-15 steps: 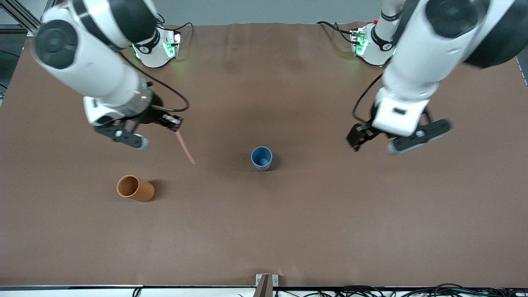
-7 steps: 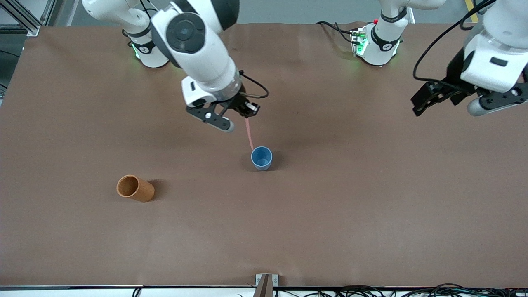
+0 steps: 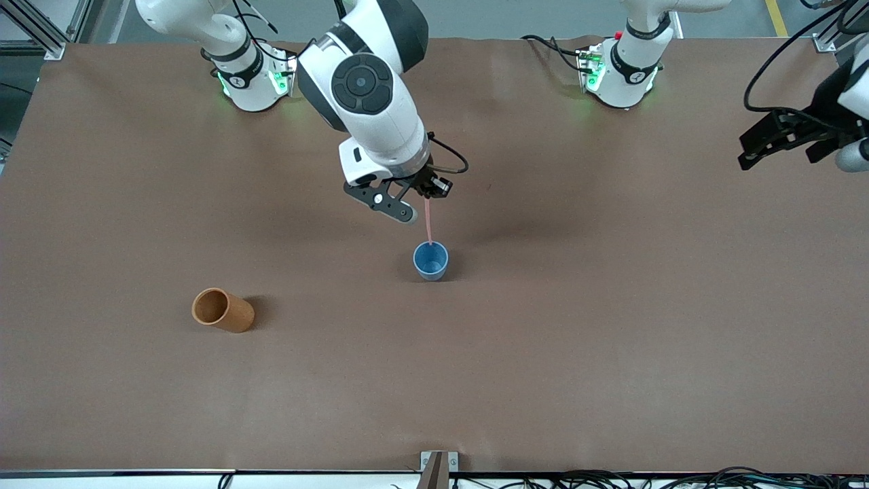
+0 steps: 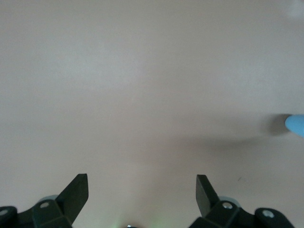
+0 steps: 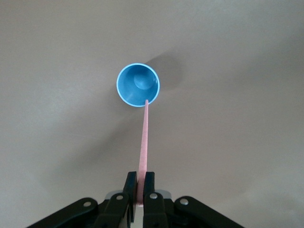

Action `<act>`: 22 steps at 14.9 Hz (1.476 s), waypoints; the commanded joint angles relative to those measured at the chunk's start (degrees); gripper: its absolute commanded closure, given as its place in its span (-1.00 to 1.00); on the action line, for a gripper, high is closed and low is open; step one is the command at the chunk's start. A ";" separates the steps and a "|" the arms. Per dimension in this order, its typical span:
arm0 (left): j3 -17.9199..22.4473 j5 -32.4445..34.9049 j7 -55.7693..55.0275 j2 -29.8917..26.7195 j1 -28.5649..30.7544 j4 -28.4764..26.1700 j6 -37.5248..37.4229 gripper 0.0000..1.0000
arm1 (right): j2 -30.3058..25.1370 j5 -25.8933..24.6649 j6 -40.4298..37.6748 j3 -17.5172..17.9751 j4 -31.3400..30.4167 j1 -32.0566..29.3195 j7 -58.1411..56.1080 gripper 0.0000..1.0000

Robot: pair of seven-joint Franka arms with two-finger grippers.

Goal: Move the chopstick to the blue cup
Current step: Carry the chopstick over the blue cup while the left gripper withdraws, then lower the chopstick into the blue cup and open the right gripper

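Note:
My right gripper is going to release the pale pink chopstick down inside the blue cup (image 3: 432,265) (image 5: 141,82), so it leans against the cup's rim.
My right gripper (image 3: 426,192) is shut on the top of the pale pink chopstick (image 3: 428,222), which hangs down with its lower tip at the rim of the blue cup (image 3: 430,260). In the right wrist view the chopstick (image 5: 143,142) runs from my shut gripper (image 5: 140,182) to the rim of the blue cup (image 5: 138,85), which stands upright and holds nothing. My left gripper (image 3: 774,142) is open and empty, up over the table's edge at the left arm's end. In the left wrist view my left gripper (image 4: 142,187) has only bare table between its fingers.
An orange-brown cylindrical cup (image 3: 222,310) stands upright toward the right arm's end, nearer the front camera than the blue cup. A sliver of the blue cup (image 4: 296,124) shows at the edge of the left wrist view. A metal bracket (image 3: 438,463) sits at the table's near edge.
My right gripper has carried the chopstick from near the orange-brown cup to over the blue cup, its tip now at the rim. My left arm has swung out toward its end of the table.

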 commanded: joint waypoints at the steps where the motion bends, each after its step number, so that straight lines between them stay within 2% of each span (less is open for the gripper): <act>1: -4.99 -0.84 1.06 -6.14 4.36 -7.45 0.15 -1.00 | 1.90 1.26 1.68 -0.64 1.38 0.55 1.04 0.99; 5: -5.35 -0.84 1.15 -8.96 4.11 -11.07 0.15 -1.00 | 4.63 0.64 4.22 -0.64 1.21 0.99 0.96 0.96; 7: -4.74 -0.76 1.06 -9.14 2.18 -11.34 0.15 -1.00 | 5.51 0.38 6.24 -0.73 0.86 0.99 0.52 0.93; 10: -4.73 -0.84 1.15 -8.88 2.52 -11.08 0.14 -1.00 | 6.22 -1.55 7.57 -0.73 0.24 0.73 0.34 0.80; 12: -4.82 -0.84 1.15 -8.70 2.44 -11.16 0.15 -1.00 | 6.22 -3.48 7.48 -0.73 0.24 0.55 0.25 0.23; 14: -4.82 -0.84 2.19 -8.53 2.53 -11.08 0.15 -1.00 | 5.87 -4.63 7.40 -0.90 0.33 0.12 0.16 -0.63; 15: -4.82 -0.76 3.42 -8.53 2.53 -11.08 0.15 -1.00 | 5.60 -5.59 7.22 -0.99 0.33 0.11 -0.18 -0.86; 17: -4.73 -0.67 5.45 -8.53 2.53 -10.99 -0.12 -1.00 | 4.03 -6.48 6.00 -1.17 0.24 -1.37 -3.33 -1.00; 20: -4.65 -0.32 6.95 -8.53 2.70 -10.81 -0.65 -1.00 | -1.14 -6.57 -0.67 -1.17 -0.19 -5.93 -11.14 -1.00; 22: -4.65 -0.32 7.21 -8.61 2.87 -10.90 -2.65 -1.00 | -6.15 -7.09 -3.06 -1.17 -3.25 -10.15 -17.38 -1.00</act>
